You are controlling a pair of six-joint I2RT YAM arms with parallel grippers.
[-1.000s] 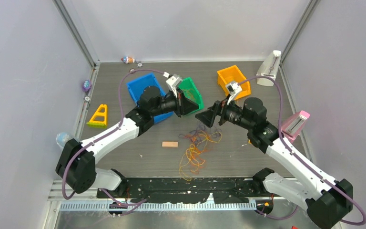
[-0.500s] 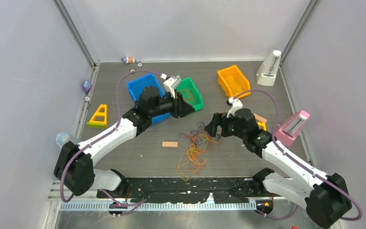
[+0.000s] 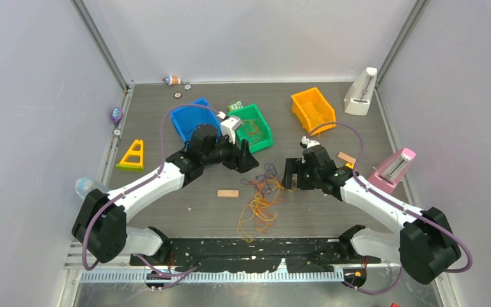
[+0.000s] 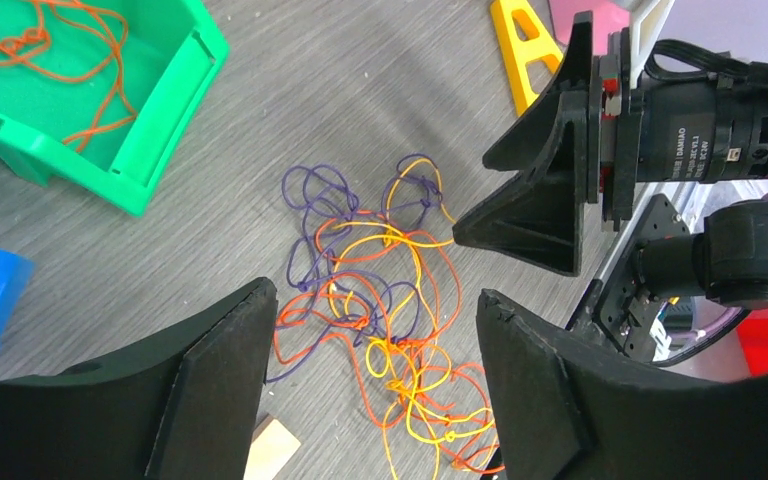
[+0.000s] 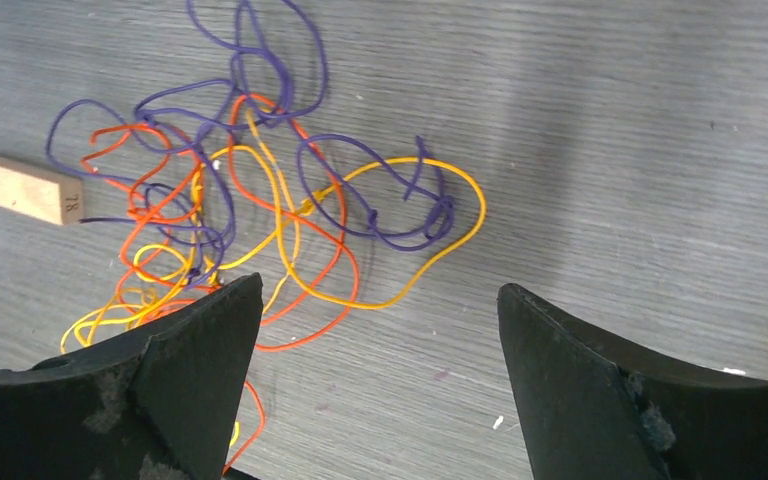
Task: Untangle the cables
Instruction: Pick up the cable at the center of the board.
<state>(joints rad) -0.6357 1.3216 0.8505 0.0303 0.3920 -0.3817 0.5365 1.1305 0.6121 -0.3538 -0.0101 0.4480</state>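
Observation:
Next, I take the yellow cable's outer loop [image 5: 481,208] with my right gripper and lift it high, because the yellow cable winds through the orange and purple cables.
The cables [image 3: 263,194] lie as a loose tangle of orange, yellow and purple strands on the grey table, between the two arms. One orange cable [image 4: 55,40] lies apart inside the green bin [image 4: 165,115]. My left gripper [image 3: 245,160] hovers at the tangle's upper left, open, with nothing between its fingers; the left wrist view shows the tangle [image 4: 380,300] below the open jaws. My right gripper [image 3: 290,174] sits low at the tangle's right edge, also open and empty. In the right wrist view the tangle [image 5: 250,200] lies ahead and to the left of the fingers.
The green bin [image 3: 268,132] and a blue bin [image 3: 187,120] stand behind the left gripper, an orange bin [image 3: 312,107] at the back right. A small wooden block [image 3: 227,193] lies left of the tangle. A yellow triangle [image 3: 132,155] sits at the left, and a pink object [image 3: 393,169] at the right.
The left gripper opened and drew back from over the green bin toward the tangle, leaving an orange cable in the bin. The right gripper came down to the tangle's right edge.

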